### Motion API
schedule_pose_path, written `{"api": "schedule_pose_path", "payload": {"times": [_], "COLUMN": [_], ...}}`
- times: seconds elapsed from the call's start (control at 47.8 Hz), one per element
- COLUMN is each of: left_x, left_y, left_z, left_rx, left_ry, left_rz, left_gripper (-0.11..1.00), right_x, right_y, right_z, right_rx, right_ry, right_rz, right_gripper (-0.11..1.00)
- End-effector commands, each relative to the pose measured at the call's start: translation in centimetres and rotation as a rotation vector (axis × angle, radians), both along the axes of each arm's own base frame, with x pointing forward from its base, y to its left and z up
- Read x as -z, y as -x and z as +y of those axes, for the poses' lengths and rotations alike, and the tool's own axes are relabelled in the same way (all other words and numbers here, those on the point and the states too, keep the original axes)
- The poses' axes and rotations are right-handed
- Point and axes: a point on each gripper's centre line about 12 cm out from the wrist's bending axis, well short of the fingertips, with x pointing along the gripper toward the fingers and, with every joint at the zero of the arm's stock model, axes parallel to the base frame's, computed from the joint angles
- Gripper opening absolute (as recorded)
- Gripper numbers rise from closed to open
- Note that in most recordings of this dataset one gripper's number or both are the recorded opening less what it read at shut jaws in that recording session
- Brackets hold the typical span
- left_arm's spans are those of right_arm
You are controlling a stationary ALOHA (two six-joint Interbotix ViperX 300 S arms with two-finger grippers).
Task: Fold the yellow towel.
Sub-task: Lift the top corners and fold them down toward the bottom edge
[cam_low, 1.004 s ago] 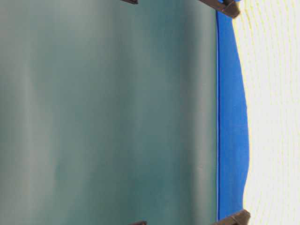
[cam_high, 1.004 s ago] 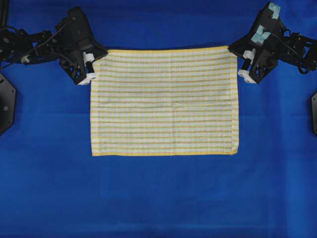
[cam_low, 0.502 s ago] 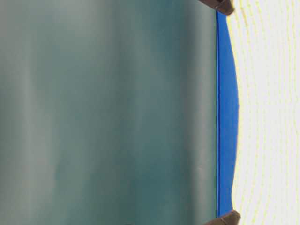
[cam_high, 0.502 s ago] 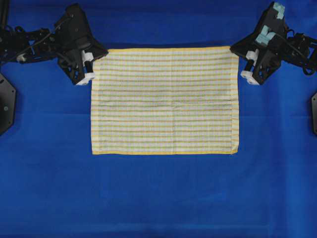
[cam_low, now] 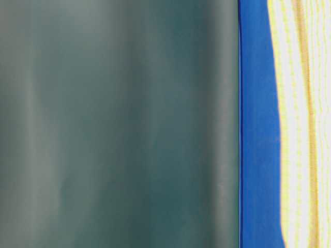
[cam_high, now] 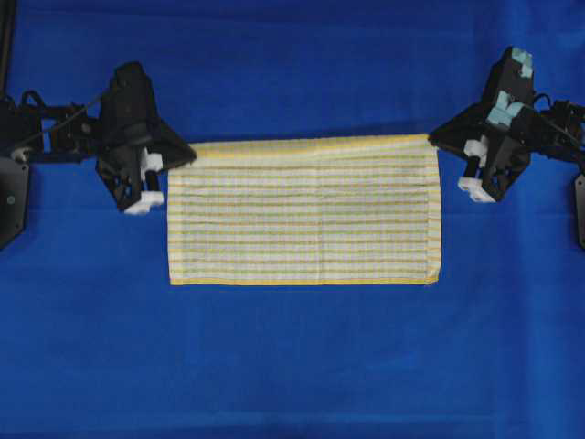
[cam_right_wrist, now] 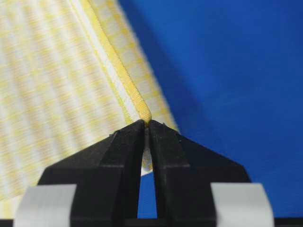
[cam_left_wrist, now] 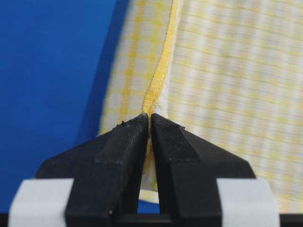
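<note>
The robot's right gripper will release the far corner of the yellow towel on top of the near hem's corner (cam_high: 433, 276) beneath it.
The yellow towel (cam_high: 303, 212) lies on the blue table cover, its far edge lifted off the surface and carried toward the near edge. My left gripper (cam_high: 179, 151) is shut on the towel's far left corner; the wrist view shows the yellow hem (cam_left_wrist: 158, 80) pinched between the black fingertips of the left gripper (cam_left_wrist: 150, 118). My right gripper (cam_high: 435, 140) is shut on the far right corner, with the hem (cam_right_wrist: 120, 80) clamped in the right gripper (cam_right_wrist: 146, 124). The near hem (cam_high: 302, 281) rests flat. The towel also shows in the table-level view (cam_low: 302, 124).
The blue cover (cam_high: 292, 366) spreads round the towel on every side. A black arm base (cam_high: 11, 197) sits at the left edge and another (cam_high: 579, 210) at the right edge. A grey-green wall (cam_low: 119, 124) fills the table-level view.
Both grippers have carried the far edge up and toward the near edge, so the towel looks shorter from above. Both arms have shifted nearer. The grippers have left the table-level view.
</note>
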Motion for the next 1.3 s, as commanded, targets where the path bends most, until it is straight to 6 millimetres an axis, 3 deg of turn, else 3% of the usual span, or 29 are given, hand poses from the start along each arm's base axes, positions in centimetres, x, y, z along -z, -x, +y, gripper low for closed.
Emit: {"api": "schedule_pose_path", "payload": {"times": [0.0, 0.272, 0.481, 0.899, 1.276], "left_x": [-0.7, -1.7, -2.3, -2.4, -1.8], "left_y": [-0.4, -0.7, -0.7, -0.5, -0.5], "left_z": [-1.3, -5.1, -7.0, -9.1, -9.2], "left_rx": [0.031, 0.092, 0.124, 0.169, 0.169], "left_ry": [0.015, 0.107, 0.153, 0.194, 0.191], "left_rz": [-0.036, -0.07, -0.088, -0.095, -0.072], "left_gripper": [0.04, 0.04, 0.04, 0.04, 0.04], "right_x": [-0.7, -0.6, -0.6, -0.5, -0.2], "right_y": [-0.4, -0.6, -0.7, -0.6, -1.4], "right_z": [1.3, 4.6, 6.2, 8.7, 10.0], "right_rx": [-0.038, -0.097, -0.139, -0.203, -0.245], "right_ry": [-0.016, -0.107, -0.133, -0.17, -0.176], "right_rz": [-0.026, -0.022, -0.022, -0.015, 0.009], "right_gripper": [0.05, 0.05, 0.05, 0.05, 0.05]}}
